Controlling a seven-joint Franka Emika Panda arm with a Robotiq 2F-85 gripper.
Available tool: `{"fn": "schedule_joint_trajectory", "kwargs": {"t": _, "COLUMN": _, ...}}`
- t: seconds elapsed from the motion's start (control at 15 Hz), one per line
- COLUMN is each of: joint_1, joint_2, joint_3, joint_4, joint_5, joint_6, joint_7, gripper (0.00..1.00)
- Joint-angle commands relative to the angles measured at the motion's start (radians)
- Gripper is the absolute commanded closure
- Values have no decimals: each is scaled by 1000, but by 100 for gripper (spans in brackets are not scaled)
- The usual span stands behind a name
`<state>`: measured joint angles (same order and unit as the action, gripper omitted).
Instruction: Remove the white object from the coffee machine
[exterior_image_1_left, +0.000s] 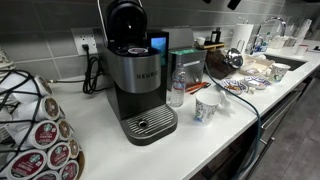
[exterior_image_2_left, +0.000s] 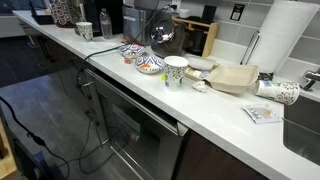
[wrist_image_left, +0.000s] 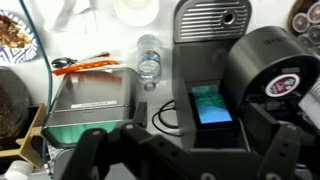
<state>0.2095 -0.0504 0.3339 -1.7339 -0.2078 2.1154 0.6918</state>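
Observation:
The gripper needs to next move to the white pod's rim (exterior_image_1_left: 137, 50) (wrist_image_left: 282, 85) in the open black head of the coffee machine and close there.
The coffee machine (exterior_image_1_left: 140, 85) stands on the white counter, black and silver, with its rounded lid raised and the blue screen (exterior_image_1_left: 158, 43) lit. It shows far back in an exterior view (exterior_image_2_left: 87, 12). In the wrist view I look down on the coffee machine (wrist_image_left: 215, 70). A round white pod with a dark label (wrist_image_left: 283, 85) sits at its open black head, and the perforated drip tray (wrist_image_left: 213, 15) is at the top. My gripper (wrist_image_left: 187, 150) is open and empty above the machine, with its two dark fingers spread wide on either side of the screen (wrist_image_left: 210, 103).
A clear water bottle (exterior_image_1_left: 177, 88) and a patterned paper cup (exterior_image_1_left: 207, 108) stand beside the machine. A rack of pods (exterior_image_1_left: 40, 130) is at one end. A metal box (wrist_image_left: 90, 105), patterned bowls (exterior_image_2_left: 150, 65), a paper towel roll (exterior_image_2_left: 290, 40) and a sink (exterior_image_1_left: 285, 62) are along the counter.

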Motion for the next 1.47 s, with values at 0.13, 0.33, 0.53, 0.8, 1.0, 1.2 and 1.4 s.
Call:
{"fn": "schedule_joint_trajectory", "kwargs": {"t": 0.13, "joint_1": 128, "joint_2": 264, "joint_3": 37, "joint_4": 314, "joint_5": -187, "joint_6": -50, "joint_7": 150, "gripper": 0}}
{"fn": "schedule_joint_trajectory", "kwargs": {"t": 0.33, "joint_1": 167, "joint_2": 233, "joint_3": -6, "joint_4": 271, "joint_5": -164, "joint_6": -17, "joint_7": 127, "gripper": 0}}
{"fn": "schedule_joint_trajectory", "kwargs": {"t": 0.53, "joint_1": 149, "joint_2": 292, "joint_3": 34, "joint_4": 326, "joint_5": -184, "joint_6": -25, "joint_7": 131, "gripper": 0}}
{"fn": "schedule_joint_trajectory", "kwargs": {"t": 0.8, "joint_1": 149, "joint_2": 296, "joint_3": 32, "joint_4": 343, "joint_5": -185, "joint_6": -33, "joint_7": 128, "gripper": 0}}
{"fn": "schedule_joint_trajectory", "kwargs": {"t": 1.0, "joint_1": 149, "joint_2": 296, "joint_3": 32, "joint_4": 344, "joint_5": -185, "joint_6": -33, "joint_7": 128, "gripper": 0}}
{"fn": "schedule_joint_trajectory", "kwargs": {"t": 1.2, "joint_1": 200, "joint_2": 316, "joint_3": -15, "joint_4": 376, "joint_5": -175, "joint_6": -35, "joint_7": 97, "gripper": 0}}
{"fn": "schedule_joint_trajectory", "kwargs": {"t": 1.4, "joint_1": 248, "joint_2": 358, "joint_3": -31, "joint_4": 429, "joint_5": -197, "joint_6": -48, "joint_7": 115, "gripper": 0}}
